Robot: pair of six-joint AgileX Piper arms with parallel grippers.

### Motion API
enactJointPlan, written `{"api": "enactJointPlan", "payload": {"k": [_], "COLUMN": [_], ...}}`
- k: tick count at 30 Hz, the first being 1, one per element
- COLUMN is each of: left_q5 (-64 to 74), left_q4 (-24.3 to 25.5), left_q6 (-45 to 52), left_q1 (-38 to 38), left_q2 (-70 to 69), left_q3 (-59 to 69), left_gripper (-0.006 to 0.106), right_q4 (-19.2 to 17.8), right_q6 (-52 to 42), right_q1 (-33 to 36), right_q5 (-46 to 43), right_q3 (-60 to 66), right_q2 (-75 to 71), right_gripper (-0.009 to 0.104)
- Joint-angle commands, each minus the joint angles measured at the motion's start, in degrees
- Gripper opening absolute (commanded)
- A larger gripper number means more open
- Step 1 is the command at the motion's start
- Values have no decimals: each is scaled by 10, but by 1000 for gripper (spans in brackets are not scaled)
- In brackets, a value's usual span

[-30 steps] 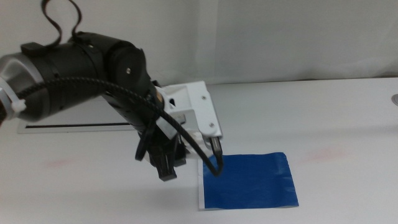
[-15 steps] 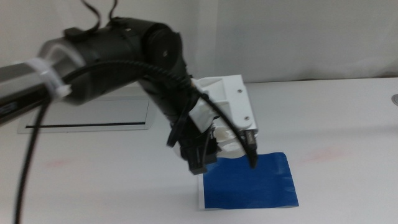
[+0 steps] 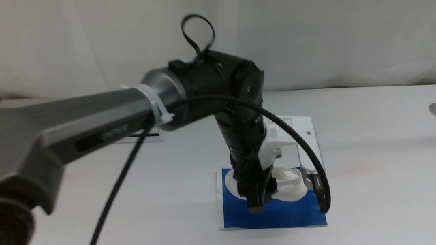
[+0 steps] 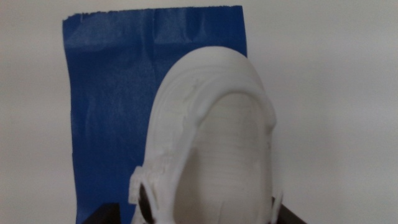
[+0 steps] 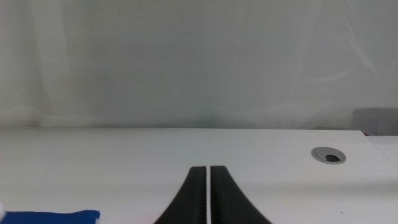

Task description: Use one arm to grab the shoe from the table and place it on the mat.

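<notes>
My left gripper will let go of the white shoe on the middle of the dark blue mat (image 3: pixel 275 192) (image 4: pixel 154 109).
My left arm (image 3: pixel 218 82) reaches in from the left, over the dark blue mat (image 3: pixel 235 216). Its gripper (image 3: pixel 286 194) is shut on the white shoe (image 3: pixel 286 180) and holds it just over the mat; I cannot tell if the shoe touches it. In the left wrist view the shoe (image 4: pixel 211 143) fills the space between the two jaws of the gripper (image 4: pixel 199 218), its heel pointing away, over the mat (image 4: pixel 112 93). Its straps are hidden. My right gripper (image 5: pixel 208 169) is shut and empty, low over the table, away from the shoe.
The white table (image 3: pixel 381 136) spreads around the mat. A strip of the grey panel (image 3: pixel 146 135) shows behind the left arm. A round grey hole (image 5: pixel 328 155) sits in the table at the far right. A corner of the mat (image 5: pixel 50 216) shows in the right wrist view.
My left arm has swung to the right with the shoe, from the mat's left edge to over the middle of the mat, and come lower.
</notes>
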Motion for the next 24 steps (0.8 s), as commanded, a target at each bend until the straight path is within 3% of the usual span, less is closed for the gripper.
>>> {"api": "enactJointPlan", "payload": {"k": [1,24], "left_q5": [-21,-121], "left_q4": [-7,-10], "left_q6": [2,-1], "left_q1": [-5,0], "left_q2": [10,95], "left_q3": [-4,-4], "left_gripper": [-3,-3], "right_q4": [-3,-3], "right_q6": [-2,-2], "right_q1": [-2,-2], "right_q5": [0,0], "right_q3": [21,21], "right_q2": [-3,-3], "right_gripper": [-3,-3]}}
